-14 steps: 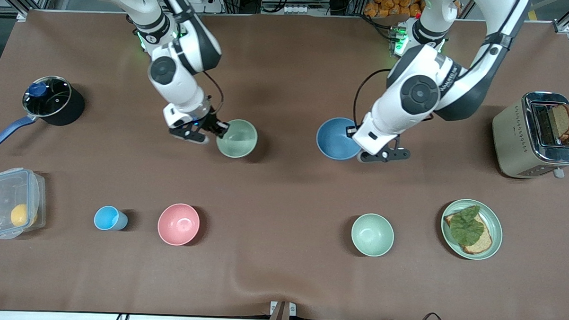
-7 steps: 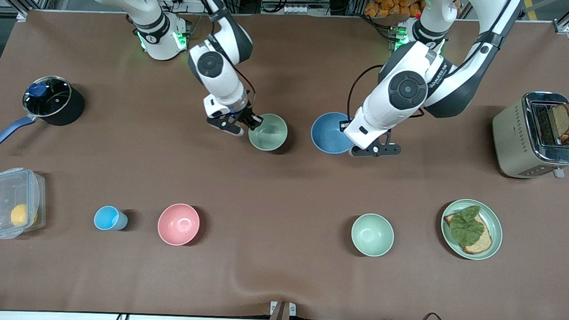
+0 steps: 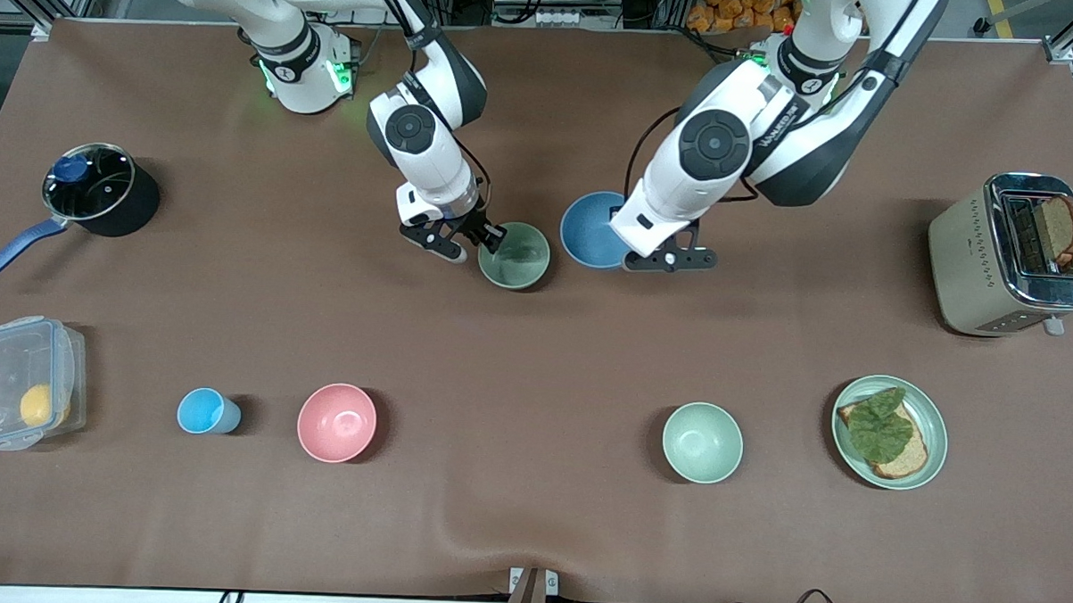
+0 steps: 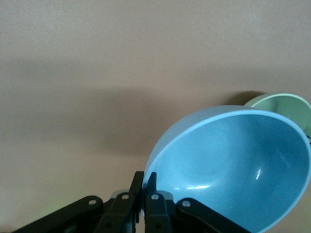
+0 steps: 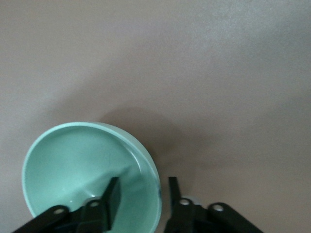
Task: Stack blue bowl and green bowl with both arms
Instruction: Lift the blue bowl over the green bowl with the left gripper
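Note:
My left gripper needs to release the blue bowl, held tilted above the table now, inside the pale green bowl [image 3: 513, 254] [image 4: 287, 114] beside my right gripper.
The pale green bowl [image 3: 514, 256] seems to rest on the table near the middle. My right gripper [image 3: 490, 239] is open and straddles its rim, one finger inside and one outside, as the right wrist view [image 5: 142, 189] shows over the green bowl [image 5: 77, 165]. My left gripper [image 3: 629, 251] is shut on the rim of the blue bowl [image 3: 591, 227] and holds it tilted above the table, close beside the green bowl. In the left wrist view the left gripper [image 4: 145, 182] pinches the blue bowl [image 4: 233, 165], with the green bowl [image 4: 286, 104] just past it.
Nearer the camera stand a sky-blue cup [image 3: 202, 410], a pink bowl [image 3: 337, 422], a mint-green bowl [image 3: 702, 442] and a green plate [image 3: 938, 423] with a sandwich. A toaster [image 3: 1011, 256] is at the left arm's end. A pot [image 3: 94, 188] and a lidded container [image 3: 25, 382] are at the right arm's end.
The right arm carried the green bowl toward the table's middle. The left arm brought the blue bowl toward it. The two bowls are now almost side by side.

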### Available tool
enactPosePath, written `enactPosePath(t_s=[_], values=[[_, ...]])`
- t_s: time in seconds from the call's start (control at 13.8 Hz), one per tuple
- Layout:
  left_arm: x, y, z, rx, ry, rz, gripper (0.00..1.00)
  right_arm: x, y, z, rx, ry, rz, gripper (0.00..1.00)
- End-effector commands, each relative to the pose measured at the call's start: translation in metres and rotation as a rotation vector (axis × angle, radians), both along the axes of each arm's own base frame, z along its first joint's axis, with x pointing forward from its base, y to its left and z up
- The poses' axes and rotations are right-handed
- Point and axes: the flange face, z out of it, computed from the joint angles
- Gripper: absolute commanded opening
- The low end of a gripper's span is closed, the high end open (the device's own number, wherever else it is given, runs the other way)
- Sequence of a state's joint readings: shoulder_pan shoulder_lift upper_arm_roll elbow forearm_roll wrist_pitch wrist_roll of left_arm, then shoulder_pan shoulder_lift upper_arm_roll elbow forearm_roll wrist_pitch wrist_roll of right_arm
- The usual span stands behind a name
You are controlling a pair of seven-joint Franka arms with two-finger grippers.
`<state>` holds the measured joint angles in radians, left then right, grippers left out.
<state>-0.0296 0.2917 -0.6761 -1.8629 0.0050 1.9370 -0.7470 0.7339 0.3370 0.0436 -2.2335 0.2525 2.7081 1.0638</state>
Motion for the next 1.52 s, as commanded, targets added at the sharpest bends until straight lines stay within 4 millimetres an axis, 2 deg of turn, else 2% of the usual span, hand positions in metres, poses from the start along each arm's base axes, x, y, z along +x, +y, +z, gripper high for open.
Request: enactPosePath(t_s=[0.0,0.14,0.29,0.43,0.58,0.72,0.8,0.94,1.16,1.45], values=[[-0.008,-0.003,-0.007,0.005,0.013,0.008,0.0,0.014,0.003,0.007,0.011,0.002,-0.066,1.0],[-0.015,-0.012,-0.014,-0.02,0.001,-0.002,0.0,0.024,-0.002,0.012,0.024,0.015,-0.179,1.0],[-0.027,-0.023,-0.026,-0.054,0.0,-0.005,0.0,0.042,-0.021,0.011,0.019,0.061,-0.354,1.0],[-0.037,-0.032,-0.042,-0.06,0.014,-0.022,0.0,0.057,-0.038,0.004,0.014,0.121,-0.507,1.0],[-0.045,-0.047,-0.06,-0.082,0.03,-0.033,0.0,0.069,-0.055,-0.013,0.047,0.192,-0.646,1.0],[-0.053,-0.067,-0.067,-0.108,0.014,-0.025,0.0,0.081,-0.057,-0.029,0.097,0.261,-0.761,1.0],[-0.052,-0.074,-0.071,-0.123,0.013,-0.013,0.0,0.089,-0.055,-0.035,0.127,0.293,-0.815,1.0],[-0.045,-0.09,-0.076,-0.154,0.011,0.004,0.0,0.101,-0.074,-0.041,0.166,0.326,-0.856,1.0],[-0.036,-0.104,-0.097,-0.136,0.012,0.017,0.0,0.092,-0.074,-0.048,0.235,0.386,-0.839,1.0],[-0.026,-0.125,-0.115,-0.136,0.01,0.034,0.0,0.086,-0.069,-0.051,0.233,0.41,-0.818,1.0]])
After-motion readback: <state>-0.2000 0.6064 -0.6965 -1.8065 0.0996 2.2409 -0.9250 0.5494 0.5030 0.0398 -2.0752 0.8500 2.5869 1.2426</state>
